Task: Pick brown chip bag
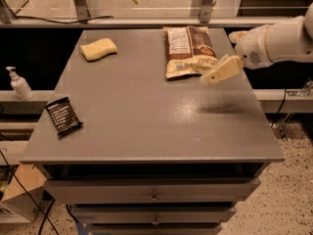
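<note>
My gripper will next go to the brown chip bag's edge [207, 53] opposite the bag's white nutrition panel and close there.
The brown chip bag [189, 50] lies flat at the back right of the grey table [146, 111], its white nutrition panel facing up on the left half. My gripper [211, 76] comes in from the right on a white arm [279, 40]. It hovers above the table just off the bag's front right corner, with its cream fingers pointing left and down. It holds nothing.
A yellow sponge [99, 49] lies at the back left. A small black snack wrapper [63, 115] lies near the left front edge. A white pump bottle [19, 83] stands on a ledge left of the table. Drawers sit below the table top.
</note>
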Controlling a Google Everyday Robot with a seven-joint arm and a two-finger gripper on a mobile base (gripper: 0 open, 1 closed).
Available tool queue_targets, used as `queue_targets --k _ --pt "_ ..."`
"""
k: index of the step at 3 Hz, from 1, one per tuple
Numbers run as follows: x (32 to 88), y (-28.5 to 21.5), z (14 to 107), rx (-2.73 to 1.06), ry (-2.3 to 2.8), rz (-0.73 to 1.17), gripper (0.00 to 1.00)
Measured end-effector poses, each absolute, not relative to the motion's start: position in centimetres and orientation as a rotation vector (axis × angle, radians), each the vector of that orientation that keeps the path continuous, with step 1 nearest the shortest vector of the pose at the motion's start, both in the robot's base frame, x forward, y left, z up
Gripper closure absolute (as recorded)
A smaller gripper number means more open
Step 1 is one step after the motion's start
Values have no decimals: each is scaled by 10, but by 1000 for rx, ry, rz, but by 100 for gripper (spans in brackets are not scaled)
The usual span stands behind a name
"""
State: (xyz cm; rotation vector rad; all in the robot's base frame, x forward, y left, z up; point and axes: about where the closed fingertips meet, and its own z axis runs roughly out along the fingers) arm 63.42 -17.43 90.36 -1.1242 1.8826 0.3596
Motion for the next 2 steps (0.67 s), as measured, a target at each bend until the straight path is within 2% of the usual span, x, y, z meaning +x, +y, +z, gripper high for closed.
queue_targets --k 2 --pt "695 -173 868 -938 1843 432 0"
